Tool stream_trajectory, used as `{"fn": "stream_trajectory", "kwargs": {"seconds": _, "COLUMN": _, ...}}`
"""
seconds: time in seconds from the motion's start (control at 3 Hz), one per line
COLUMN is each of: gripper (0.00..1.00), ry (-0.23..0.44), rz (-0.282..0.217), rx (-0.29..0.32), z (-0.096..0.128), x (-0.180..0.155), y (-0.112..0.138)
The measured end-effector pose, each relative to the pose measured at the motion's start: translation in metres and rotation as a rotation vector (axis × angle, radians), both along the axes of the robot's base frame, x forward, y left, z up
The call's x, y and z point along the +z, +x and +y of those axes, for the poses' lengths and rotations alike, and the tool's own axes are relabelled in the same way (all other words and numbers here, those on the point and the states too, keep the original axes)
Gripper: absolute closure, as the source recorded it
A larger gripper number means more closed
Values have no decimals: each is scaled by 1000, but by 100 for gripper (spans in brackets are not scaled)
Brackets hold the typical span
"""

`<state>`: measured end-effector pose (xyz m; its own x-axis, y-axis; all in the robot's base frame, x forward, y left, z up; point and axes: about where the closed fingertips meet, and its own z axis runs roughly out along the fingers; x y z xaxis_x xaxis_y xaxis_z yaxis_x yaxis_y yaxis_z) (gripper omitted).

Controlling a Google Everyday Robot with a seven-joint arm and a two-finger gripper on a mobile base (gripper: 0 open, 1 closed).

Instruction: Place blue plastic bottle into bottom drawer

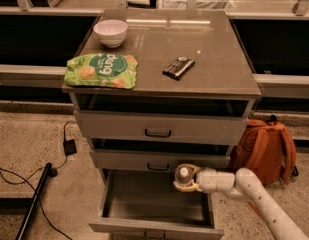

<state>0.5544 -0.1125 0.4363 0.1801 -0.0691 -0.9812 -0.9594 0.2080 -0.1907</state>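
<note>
My gripper is going to release the blue plastic bottle on the bottom drawer's grey bottom [178, 197], halfway back, toward the orange backpack's side. The bottle is now just below the middle drawer's front.
My gripper [186, 180] is at the end of the white arm that reaches in from the lower right. It is shut on the clear plastic bottle [183, 174], which shows end-on as a small pale round shape between the fingers. The gripper holds it just below the middle drawer's front, over the right rear part of the bottom drawer [154, 227]. That drawer is pulled out and its grey inside shows nothing in it.
On the cabinet top lie a white bowl [110, 32], a green snack bag [101, 70] and a dark wrapped bar [178, 67]. The top drawer [159, 126] and middle drawer [159, 160] are shut. An orange backpack [266, 146] leans at the right. Cables [24, 184] lie on the floor at left.
</note>
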Motion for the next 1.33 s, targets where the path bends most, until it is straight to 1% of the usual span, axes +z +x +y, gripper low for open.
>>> {"fn": "stream_trajectory", "kwargs": {"seconds": 0.33, "gripper": 100, "ry": -14, "rz": 10, "rx": 35, "z": -9, "x": -67, "y": -9}}
{"fn": "stream_trajectory", "kwargs": {"seconds": 0.67, "gripper": 100, "ry": -14, "rz": 9, "rx": 23, "z": -14, "x": -72, "y": -5}}
{"fn": "stream_trajectory", "kwargs": {"seconds": 1.0, "gripper": 100, "ry": -33, "rz": -1, "rx": -12, "z": -13, "x": -85, "y": -3}}
{"fn": "stream_trajectory", "kwargs": {"seconds": 1.33, "gripper": 100, "ry": -103, "rz": -8, "rx": -51, "z": -10, "x": -126, "y": -2}}
